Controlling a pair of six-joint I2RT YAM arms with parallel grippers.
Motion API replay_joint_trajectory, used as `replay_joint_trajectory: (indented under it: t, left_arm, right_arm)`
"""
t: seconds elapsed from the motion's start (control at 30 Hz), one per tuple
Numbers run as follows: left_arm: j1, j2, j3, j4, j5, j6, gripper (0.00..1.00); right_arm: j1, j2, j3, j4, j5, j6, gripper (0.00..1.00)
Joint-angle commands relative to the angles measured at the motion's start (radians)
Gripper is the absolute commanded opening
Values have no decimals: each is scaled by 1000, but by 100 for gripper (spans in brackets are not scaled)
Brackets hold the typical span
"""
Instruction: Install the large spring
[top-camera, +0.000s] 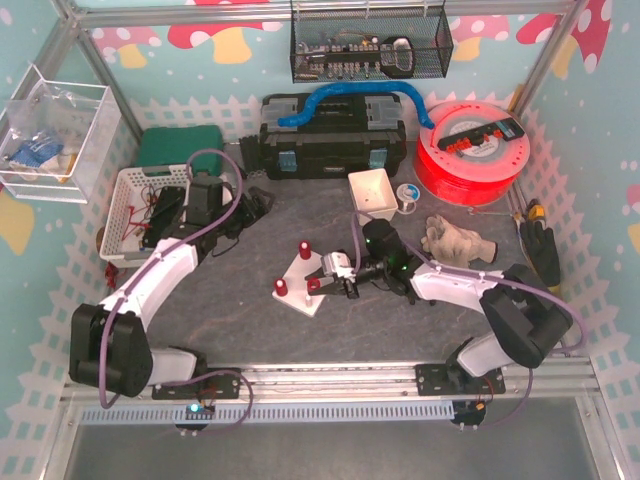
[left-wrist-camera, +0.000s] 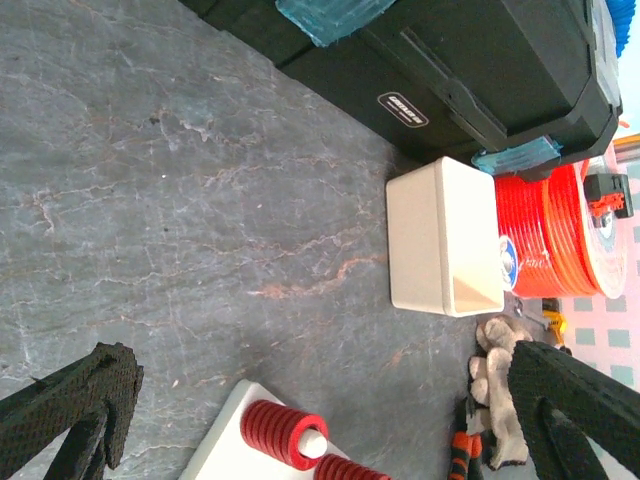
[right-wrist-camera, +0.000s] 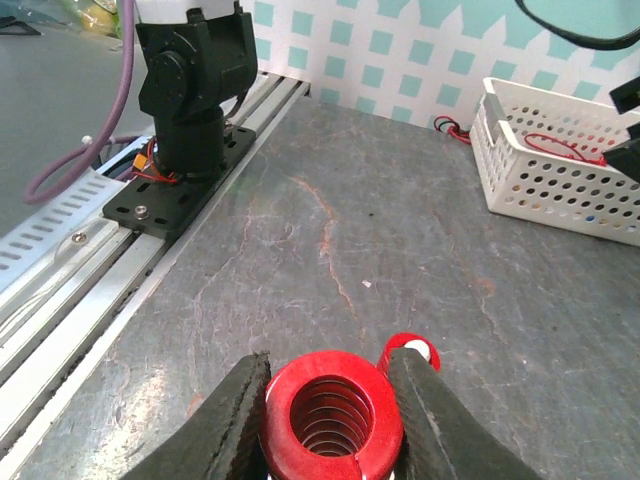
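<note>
Next, I release the large red spring from my right gripper onto the bare peg at the white baseplate's front corner (top-camera: 309, 299).
My right gripper (right-wrist-camera: 330, 420) is shut on the large red spring (right-wrist-camera: 332, 415), one finger on each side. I look down its hollow core and see only coils. In the top view the right gripper (top-camera: 325, 278) holds the spring (top-camera: 314, 286) over the white baseplate (top-camera: 296, 270). A smaller red spring on a white peg (right-wrist-camera: 408, 350) stands just beyond the right finger. Two springs on pegs (top-camera: 304, 250) (top-camera: 281, 288) stand on the plate. My left gripper (top-camera: 250, 208) is open and empty, left of the plate. Its view shows a spring on a peg (left-wrist-camera: 283, 433).
A white basket (top-camera: 125, 205) stands at the left, a black toolbox (top-camera: 330, 150) at the back, and a small white bin (top-camera: 375, 192) beside it. A red filament spool (top-camera: 470, 155) and grey gloves (top-camera: 455, 240) lie to the right. Pliers (top-camera: 540, 245) lie at the far right.
</note>
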Motion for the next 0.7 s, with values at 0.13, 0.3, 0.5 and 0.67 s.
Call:
replay_joint_trajectory:
  t: [0.13,0.3,0.5,0.67]
  left_arm:
    - [6,19,39,-15,41,20,99]
    - [6,24,44,-16,48,19,99]
    - [6,23,42,-19,48,25,99]
    - [6,25,40,-21,48,27,99]
  right_arm:
    - [15,52,40,23,-34,-26,0]
    - [19,75,52,21,-44,-35,0]
    - [24,98,65,15,-56,-39,0]
    - [27,112,67,7,-60,-44,0]
